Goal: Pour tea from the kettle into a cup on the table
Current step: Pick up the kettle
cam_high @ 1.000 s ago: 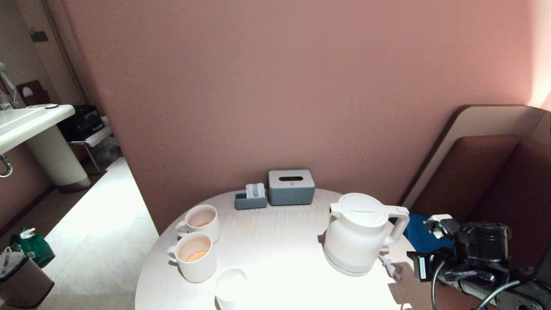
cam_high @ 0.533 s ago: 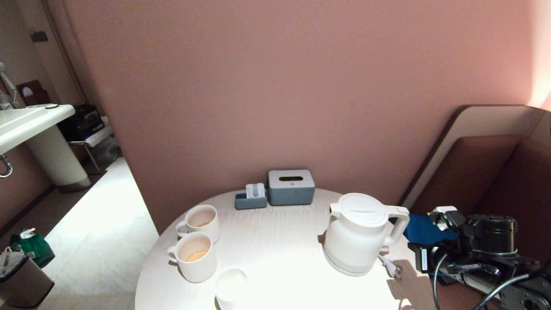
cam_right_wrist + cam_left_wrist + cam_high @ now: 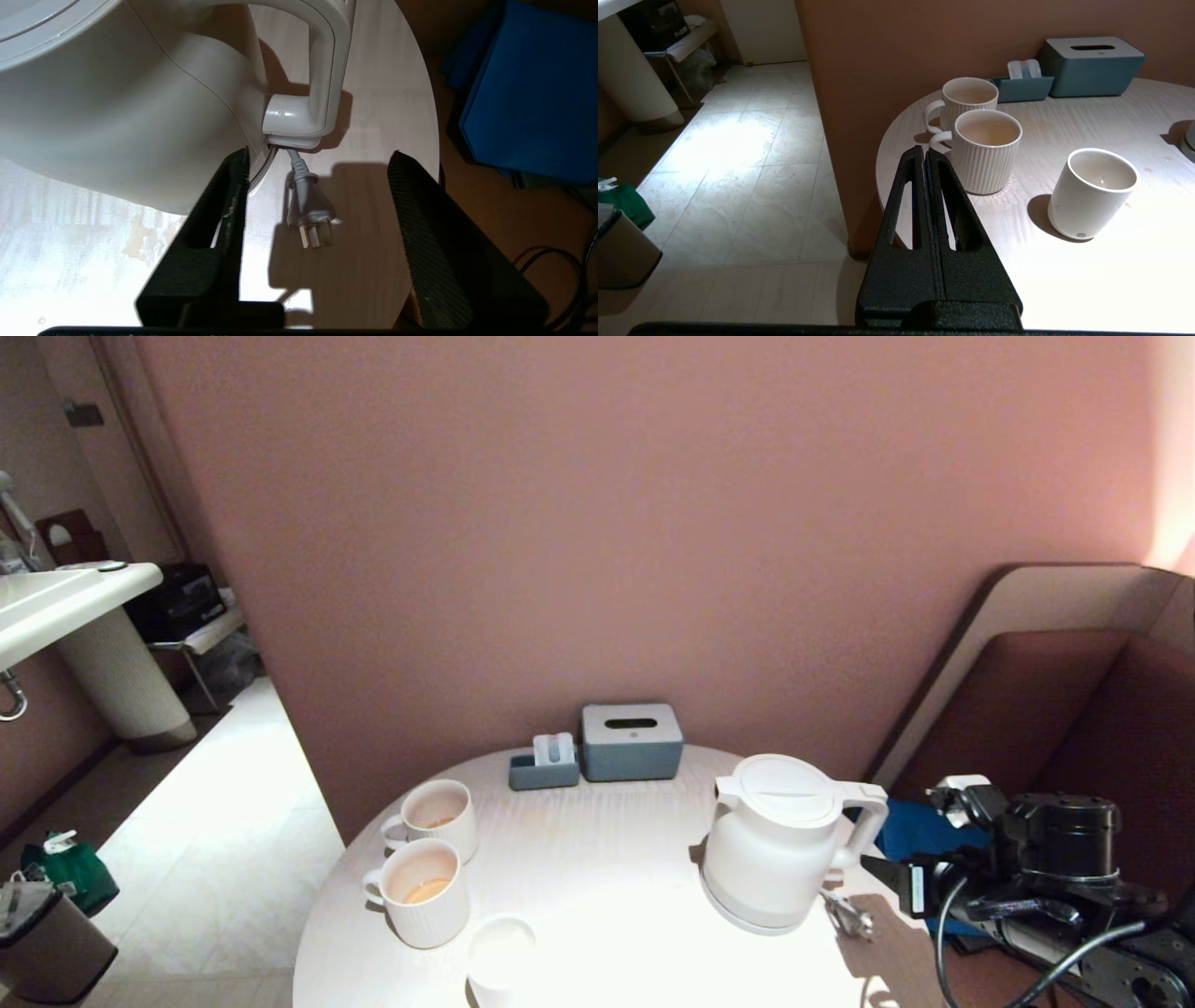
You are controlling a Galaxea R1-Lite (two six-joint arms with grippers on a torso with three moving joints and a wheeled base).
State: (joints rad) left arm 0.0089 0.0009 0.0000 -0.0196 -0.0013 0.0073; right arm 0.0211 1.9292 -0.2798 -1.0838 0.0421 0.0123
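Observation:
I need to move my right gripper up to the upright part of the kettle's handle [image 3: 870, 819] [image 3: 329, 53] next and close it there, just below the top of the handle.
The white kettle [image 3: 777, 845] stands on its base at the right of the round table [image 3: 607, 859], its loop handle [image 3: 327, 70] turned toward my right gripper [image 3: 910, 835]. That gripper is open and empty, level with the handle's lower end and a little short of it. The plug [image 3: 308, 210] lies on the table under its spread fingers. The small smooth cup [image 3: 1092, 191] stands near the front edge [image 3: 501, 952]; no liquid shows in it. Tea [image 3: 428, 890] shows in the nearer ribbed mug. My left gripper [image 3: 924, 151] is shut and empty beside the table's left edge.
Two ribbed mugs [image 3: 425, 891] [image 3: 437, 817] stand at the table's left. A grey-blue tissue box [image 3: 631, 740] and a small tray [image 3: 543, 770] sit at the back against the wall. A blue object [image 3: 532, 93] lies on the seat beyond the right edge.
My right gripper has moved left toward the kettle's handle, and its shadow now covers the plug. The kettle, cup and mugs have not moved.

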